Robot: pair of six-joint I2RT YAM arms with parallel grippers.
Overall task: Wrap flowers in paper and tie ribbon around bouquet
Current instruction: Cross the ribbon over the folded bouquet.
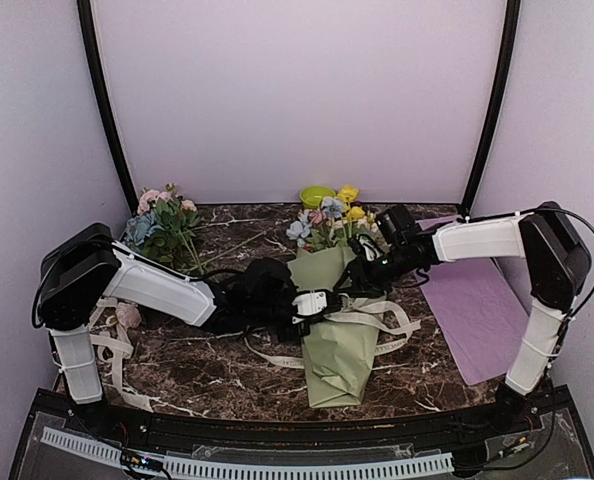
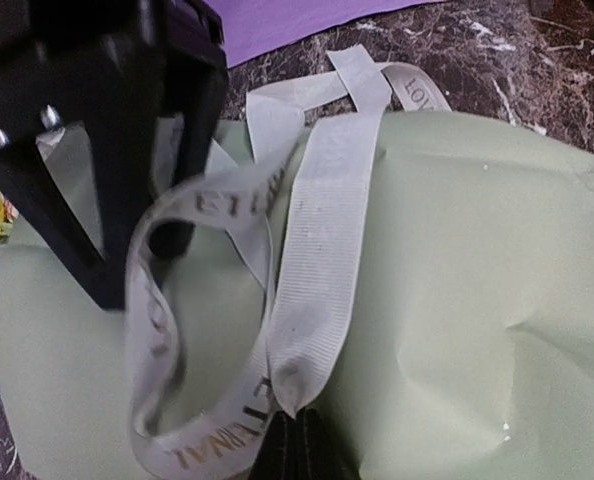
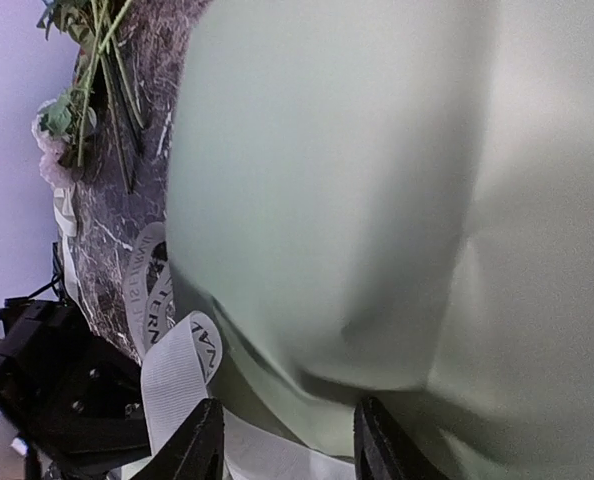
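Observation:
The ribbon's open loop hangs beside the piece my left gripper holds, so it should open and pinch both where they cross (image 2: 273, 388).
The bouquet (image 1: 333, 340) lies mid-table, a sage-green paper (image 2: 457, 280) cone with yellow, blue and pink flowers (image 1: 329, 216) at its far, wide end. The cream ribbon (image 2: 317, 250) with dark lettering crosses the cone and loops beside it (image 1: 392, 322). My left gripper (image 2: 297, 445) is shut on a folded piece of ribbon over the cone's middle (image 1: 312, 303). My right gripper (image 3: 289, 445) is open, its fingers (image 3: 202, 440) standing apart against the paper near the ribbon (image 3: 177, 370), just right of the left gripper (image 1: 363, 277).
A loose leafy cluster of pink and blue blooms (image 1: 164, 225) lies at the back left. A flat purple sheet (image 1: 477, 300) covers the right side under the right arm. A small green bowl (image 1: 317, 194) sits at the back wall. More ribbon (image 1: 112, 350) trails by the left arm's base.

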